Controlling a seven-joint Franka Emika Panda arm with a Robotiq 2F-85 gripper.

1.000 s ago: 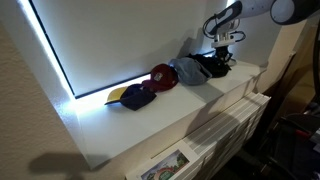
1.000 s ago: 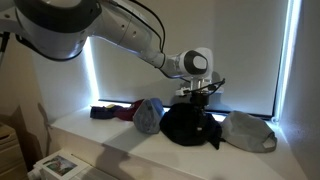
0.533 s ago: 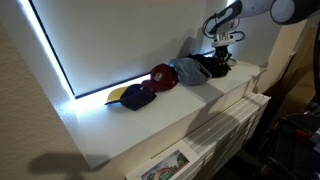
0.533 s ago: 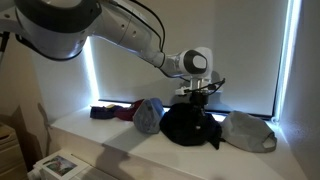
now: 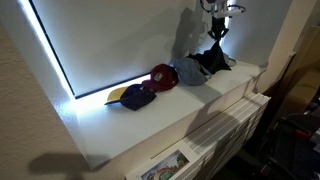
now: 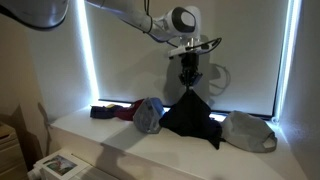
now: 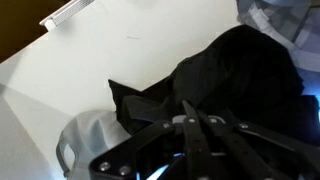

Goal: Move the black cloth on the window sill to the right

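Next, I open my gripper to release the black cloth over where the red cap meets the grey cap (image 5: 177, 68) on the window sill.
The black cloth (image 6: 190, 112) hangs from my gripper (image 6: 187, 72) in a cone shape, its lower edge still touching the white window sill (image 6: 110, 140). It also shows in an exterior view (image 5: 214, 58) under my gripper (image 5: 216, 30). In the wrist view the cloth (image 7: 235, 75) fills the right side, and my gripper's fingers (image 7: 190, 125) are closed together over it.
Along the sill lie a grey cap (image 6: 148, 114), a red cap (image 5: 162, 76), a navy cap (image 5: 137, 96) with a yellow item behind it, and a light grey cloth (image 6: 248, 131) to the right of the black one. A window blind stands behind the sill.
My gripper has risen from the sill, pulling the black cloth up into a hanging cone. The caps and the grey cloth have not moved.
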